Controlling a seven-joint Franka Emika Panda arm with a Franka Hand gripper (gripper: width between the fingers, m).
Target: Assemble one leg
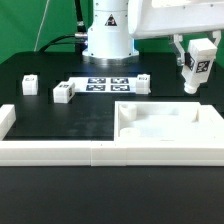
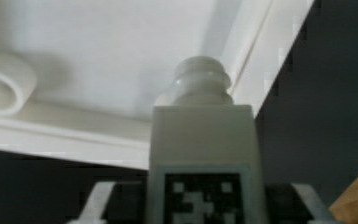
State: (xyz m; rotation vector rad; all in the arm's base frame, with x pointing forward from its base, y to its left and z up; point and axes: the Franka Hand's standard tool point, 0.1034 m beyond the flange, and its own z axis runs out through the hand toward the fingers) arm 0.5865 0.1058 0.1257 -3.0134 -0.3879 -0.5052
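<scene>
I will use my gripper to set the small white leg down in the tray's front corner (image 1: 207, 131) that is farthest from the marker board.
My gripper (image 1: 197, 60) is shut on a small white leg (image 1: 196, 74) with a black-and-white marker on its face. It holds the leg in the air over the near right corner of the large white tray-like part (image 1: 190, 128). In the wrist view the leg (image 2: 202, 135) stands between my fingers (image 2: 108, 200), its rounded tip seen against the tray's white floor, just inside the rim (image 2: 247, 60). A round white socket (image 2: 5, 85) shows in the tray's floor off to one side.
Three more small white legs lie on the black table: one (image 1: 30, 84) at the exterior view's left, one (image 1: 65, 93) beside the marker board (image 1: 108, 83), one (image 1: 143, 82) at its right end. A white wall (image 1: 60, 150) runs along the front. The robot base (image 1: 106, 35) stands behind.
</scene>
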